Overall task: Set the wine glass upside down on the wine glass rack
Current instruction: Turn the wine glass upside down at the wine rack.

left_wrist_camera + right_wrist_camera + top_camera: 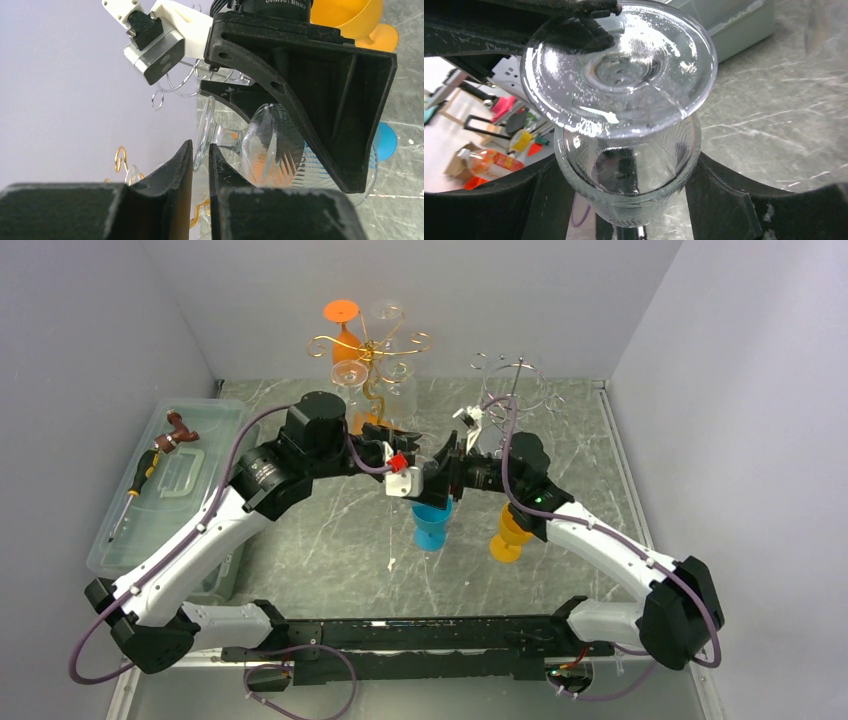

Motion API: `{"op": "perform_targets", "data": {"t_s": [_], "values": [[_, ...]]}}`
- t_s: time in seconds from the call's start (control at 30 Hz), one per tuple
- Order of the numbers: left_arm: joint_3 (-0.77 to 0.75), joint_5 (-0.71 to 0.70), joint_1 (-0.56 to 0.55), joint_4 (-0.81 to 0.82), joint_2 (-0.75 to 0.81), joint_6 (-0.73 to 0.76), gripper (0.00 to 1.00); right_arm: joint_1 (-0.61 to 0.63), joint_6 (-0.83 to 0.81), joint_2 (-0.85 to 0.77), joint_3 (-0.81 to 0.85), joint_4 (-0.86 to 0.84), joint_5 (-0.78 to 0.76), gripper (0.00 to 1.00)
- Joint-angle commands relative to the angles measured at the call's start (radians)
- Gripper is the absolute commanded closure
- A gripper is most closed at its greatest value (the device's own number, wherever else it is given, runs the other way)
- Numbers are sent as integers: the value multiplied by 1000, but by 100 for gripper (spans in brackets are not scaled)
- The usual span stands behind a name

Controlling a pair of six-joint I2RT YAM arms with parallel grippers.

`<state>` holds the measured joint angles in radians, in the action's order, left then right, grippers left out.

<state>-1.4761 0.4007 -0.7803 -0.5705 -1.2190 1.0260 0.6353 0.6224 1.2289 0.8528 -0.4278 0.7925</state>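
Observation:
The robot's right gripper will release the clear wine glass upside down on the front hook of the silver wire rack (498, 418).
A clear wine glass (619, 70) hangs upside down in mid-air between both arms over the middle of the table. My right gripper (626, 170) is shut on its ribbed bowl (267, 147), one finger on each side. My left gripper (201, 150) is pinched on the rim of its round foot (204, 131). In the top view the two grippers meet, left gripper (428, 480) against right gripper (457, 465). A gold wire rack (370, 360) stands at the back centre. A silver wire rack (515, 390) stands at the back right.
An orange glass (343, 335) and clear glasses hang upside down on the gold rack. A blue cup (432, 523) and a yellow cup (510, 533) stand on the table below the grippers. A clear plastic bin (165, 490) with a screwdriver sits at the left.

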Motion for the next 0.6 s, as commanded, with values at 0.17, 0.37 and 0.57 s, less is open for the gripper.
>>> {"op": "perform_targets", "data": {"t_s": [0.17,0.37,0.57], "values": [[64,79,-56,106,38,6,81,-54,-301,-159,-105,-160,-214,77],[59,31,-64,108,31,-19,26,-184,-457,-168,-94,-32,-209,81],[70,-54,-63,118,60,-98,20,-298,-483,-150,-147,-62,-182,85]]}}
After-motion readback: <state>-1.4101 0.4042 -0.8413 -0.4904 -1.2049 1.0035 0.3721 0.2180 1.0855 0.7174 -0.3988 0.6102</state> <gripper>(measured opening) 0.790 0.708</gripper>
